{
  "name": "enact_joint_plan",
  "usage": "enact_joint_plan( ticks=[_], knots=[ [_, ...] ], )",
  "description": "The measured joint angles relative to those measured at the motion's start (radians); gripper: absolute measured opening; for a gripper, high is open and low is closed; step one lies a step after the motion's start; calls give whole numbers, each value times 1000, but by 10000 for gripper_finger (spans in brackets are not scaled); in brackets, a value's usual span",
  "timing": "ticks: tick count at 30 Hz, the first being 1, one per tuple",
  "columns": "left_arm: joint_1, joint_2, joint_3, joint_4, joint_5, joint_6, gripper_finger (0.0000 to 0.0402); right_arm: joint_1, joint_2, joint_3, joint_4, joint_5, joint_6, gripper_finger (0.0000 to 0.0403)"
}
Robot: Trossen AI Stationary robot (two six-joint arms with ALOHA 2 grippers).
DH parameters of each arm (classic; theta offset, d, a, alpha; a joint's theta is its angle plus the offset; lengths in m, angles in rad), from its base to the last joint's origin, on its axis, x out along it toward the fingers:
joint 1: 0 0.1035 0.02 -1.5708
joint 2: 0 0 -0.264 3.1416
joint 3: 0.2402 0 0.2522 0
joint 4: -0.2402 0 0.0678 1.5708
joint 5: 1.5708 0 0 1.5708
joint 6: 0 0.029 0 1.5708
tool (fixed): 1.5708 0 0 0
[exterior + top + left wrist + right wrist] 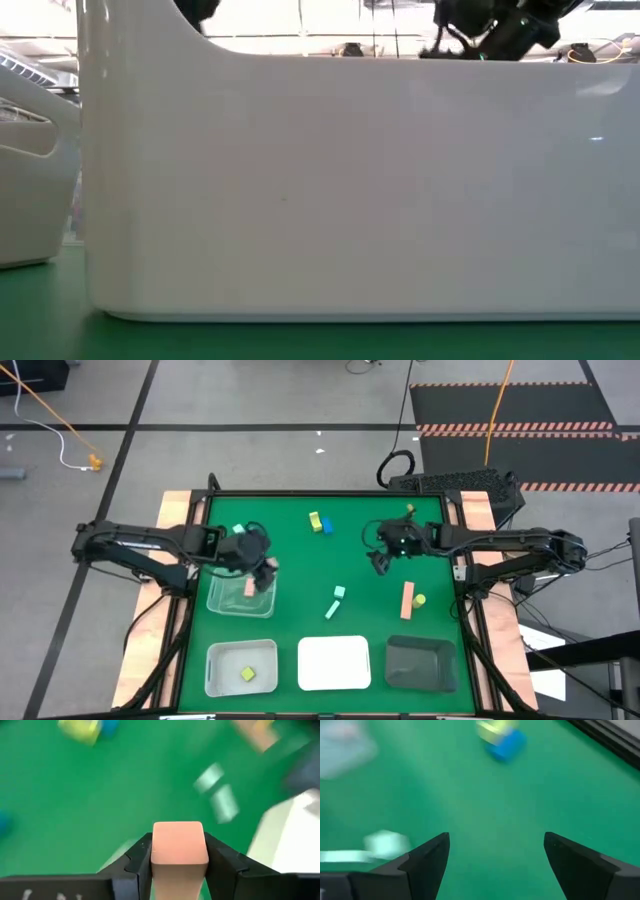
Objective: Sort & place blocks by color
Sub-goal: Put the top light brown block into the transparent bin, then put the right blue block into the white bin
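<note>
The robot's left gripper should release the salmon-pink block in the clear tray point(235, 596) beside the salmon piece.
My left gripper point(266, 570) hovers over the far right corner of the clear tray point(225, 603), shut on a salmon-pink block point(180, 845). A salmon piece point(249, 588) shows within that tray's outline; whether it is the held block I cannot tell. My right gripper point(380, 562) is open over bare mat right of centre, touching nothing. Loose on the mat lie a yellow-green and a blue block point(318, 522), two mint blocks point(336, 602), another mint block point(239, 530), a salmon bar point(407, 600) and a yellow-green block point(419, 601). A yellow-green block point(247, 674) lies in the near left tray. My left gripper pinches the salmon-pink block by its two opposite side faces point(155, 854), one finger point(137, 857) on each side. The block's end face sticks out past the fingertips. It is lifted clear of the mat, over the clear tray's corner point(120, 854).
Three trays line the near edge: a pale one point(215, 660) at left, a white one point(334, 680) in the middle, a dark one point(420, 678) at right. The white tray's wall point(350, 190) fills the low view. Bare green mat lies between the two grippers.
</note>
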Motion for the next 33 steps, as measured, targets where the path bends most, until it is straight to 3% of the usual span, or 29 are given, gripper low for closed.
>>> enact_joint_plan(
  ticks=[6,12,21,23,29,33],
  knots=[
    [-75,33,-2,-242,8,-195,132,-62,0,-2,-189,91,155,314],
    [-116,81,-17,-273,15,-248,132,-137,0,-52,-151,89,76,314],
    [-114,100,-168,-251,53,-400,132,-261,0,-104,-146,81,-36,314],
    [-114,100,-186,-253,53,-440,135,-286,0,-116,-145,36,-33,314],
    [-114,100,-189,-249,54,-482,256,-336,0,-145,-144,-22,-5,314],
    [-114,95,-189,-249,90,-486,304,-365,0,-147,-138,-53,-20,314]
  ],
)
